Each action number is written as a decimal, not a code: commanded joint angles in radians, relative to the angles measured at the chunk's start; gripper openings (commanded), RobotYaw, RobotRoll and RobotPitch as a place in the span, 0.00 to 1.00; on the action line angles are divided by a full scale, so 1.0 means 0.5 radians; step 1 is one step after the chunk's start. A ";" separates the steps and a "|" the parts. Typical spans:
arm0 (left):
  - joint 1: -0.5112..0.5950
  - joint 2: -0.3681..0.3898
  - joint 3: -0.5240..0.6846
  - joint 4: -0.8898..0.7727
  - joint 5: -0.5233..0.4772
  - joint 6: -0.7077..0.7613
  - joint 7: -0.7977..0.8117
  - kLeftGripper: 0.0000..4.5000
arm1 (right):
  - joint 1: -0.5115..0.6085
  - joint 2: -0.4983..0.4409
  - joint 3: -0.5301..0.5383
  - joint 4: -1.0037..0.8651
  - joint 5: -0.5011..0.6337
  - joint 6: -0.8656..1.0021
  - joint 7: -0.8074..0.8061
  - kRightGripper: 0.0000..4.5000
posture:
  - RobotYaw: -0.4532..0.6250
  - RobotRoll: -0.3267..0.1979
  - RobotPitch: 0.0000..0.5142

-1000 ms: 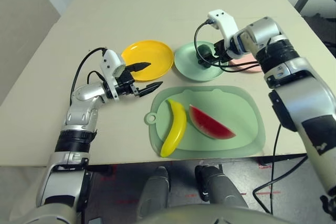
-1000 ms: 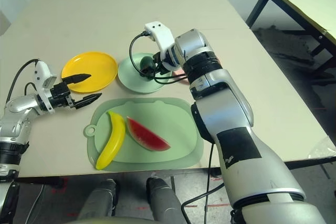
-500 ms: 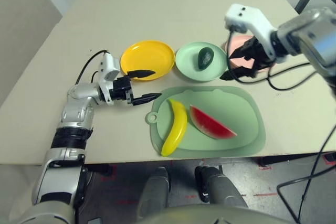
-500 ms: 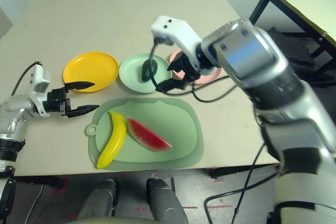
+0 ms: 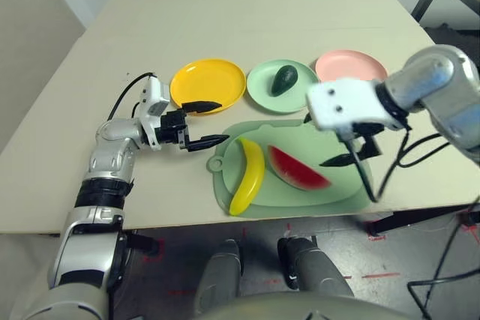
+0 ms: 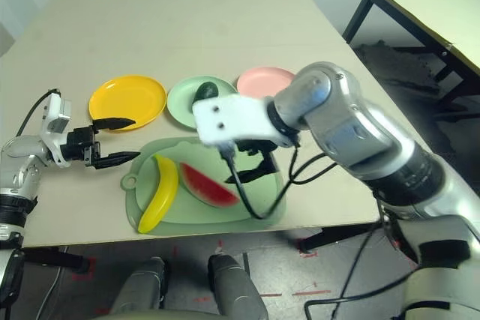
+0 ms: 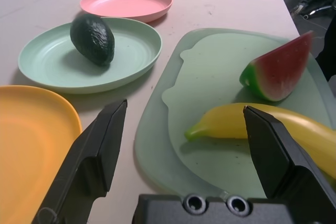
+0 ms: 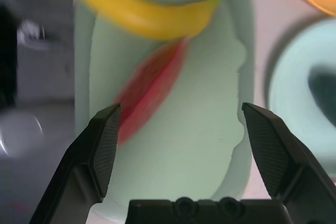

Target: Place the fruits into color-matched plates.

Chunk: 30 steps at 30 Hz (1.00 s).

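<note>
I should close my right gripper across the middle of the red watermelon wedge point(image 5: 298, 170) point(image 8: 151, 92), the fruit next to the yellow banana on the mat.
The dark green avocado point(image 5: 283, 79) lies in the mint green plate point(image 5: 259, 94), between the yellow plate point(image 5: 208, 85) and the pink plate point(image 5: 350, 66), which are both bare. On the mat, the yellow banana point(image 5: 247, 175) lies left of the red watermelon wedge point(image 5: 296, 169). My right gripper point(image 5: 354, 154) hangs open over the mat just right of the watermelon, holding nothing. My left gripper point(image 5: 204, 123) is open and low over the table between the yellow plate and the mat's left end, pointing at the banana point(image 7: 252, 127).
The fruits rest on a large pale green mat point(image 5: 330, 192) with a ring tab, near the table's front edge. A black cable trails from each wrist. A second table point(image 6: 427, 5) stands off to the right. Bare tabletop lies beyond the plates.
My right gripper has left the green plate, where the avocado now lies, and swung back over the mat beside the watermelon. The left gripper has drawn back slightly to the left.
</note>
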 commanded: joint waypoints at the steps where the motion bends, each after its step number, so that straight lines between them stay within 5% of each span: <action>1: 0.035 0.007 -0.010 -0.018 0.008 -0.009 -0.015 1.00 | -0.090 0.119 -0.010 0.053 0.186 0.647 -0.144 0.99 | 0.38 0.62 0.32; 7: 0.045 0.012 -0.005 -0.031 0.003 0.000 -0.014 1.00 | -0.109 0.077 0.020 0.119 0.616 0.913 -0.374 0.99 | 0.38 0.62 0.33; 10: 0.049 0.016 -0.005 -0.036 0.002 0.003 -0.017 1.00 | -0.104 0.066 0.025 -0.065 0.631 0.889 -0.499 0.99 | 0.37 0.62 0.33; 17: 0.006 0.004 -0.020 0.011 0.017 -0.010 -0.029 1.00 | 0.186 -0.323 0.203 -0.038 -0.290 -1.888 -0.132 0.99 | 0.35 0.62 0.32; 22: -0.048 0.005 -0.024 0.075 0.031 -0.024 -0.051 1.00 | 0.266 -0.259 0.128 0.342 -0.451 -3.234 0.010 0.99 | 0.35 0.62 0.32; 27: -0.051 0.008 -0.022 0.077 0.029 -0.028 -0.064 1.00 | 0.229 -0.140 0.124 0.548 -0.368 -3.767 0.139 0.99 | 0.36 0.62 0.33; 30: -0.019 0.013 -0.010 0.040 0.018 -0.019 -0.055 1.00 | 0.249 -0.091 0.076 0.574 -0.379 -3.291 0.181 0.99 | 0.37 0.62 0.33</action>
